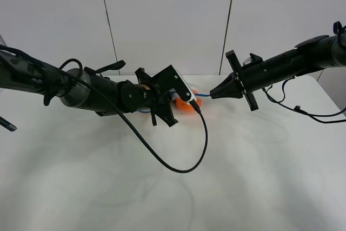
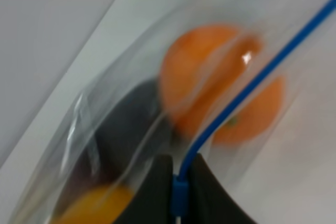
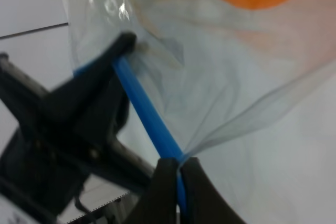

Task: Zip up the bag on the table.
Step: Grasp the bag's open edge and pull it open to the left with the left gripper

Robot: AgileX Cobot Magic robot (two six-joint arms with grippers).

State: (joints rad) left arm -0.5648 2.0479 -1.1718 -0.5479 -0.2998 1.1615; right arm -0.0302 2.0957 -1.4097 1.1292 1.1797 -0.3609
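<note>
My left gripper has the blue strip partway along its length. It will let go of it near the table's far edge, at the strip's left end (image 1: 120, 85).
The clear plastic bag (image 1: 189, 101) lies at the far middle of the white table (image 1: 162, 187), mostly hidden behind my left gripper (image 1: 174, 100). Its blue zipper strip (image 1: 203, 96) runs between the two grippers. In the left wrist view my left gripper (image 2: 179, 182) is shut on the blue strip (image 2: 247, 82), with orange balls (image 2: 210, 77) and a dark object (image 2: 126, 124) showing through the plastic. My right gripper (image 1: 212, 94) is shut on the strip's other end. The right wrist view shows its tips (image 3: 178, 177) pinching the strip (image 3: 142, 103), with the left gripper's fingers (image 3: 94, 87) beyond.
A black cable (image 1: 184, 160) loops from the left arm over the table's middle. More cables (image 1: 303, 112) hang from the right arm at the far right. A grey panelled wall (image 1: 162, 20) stands behind the table.
</note>
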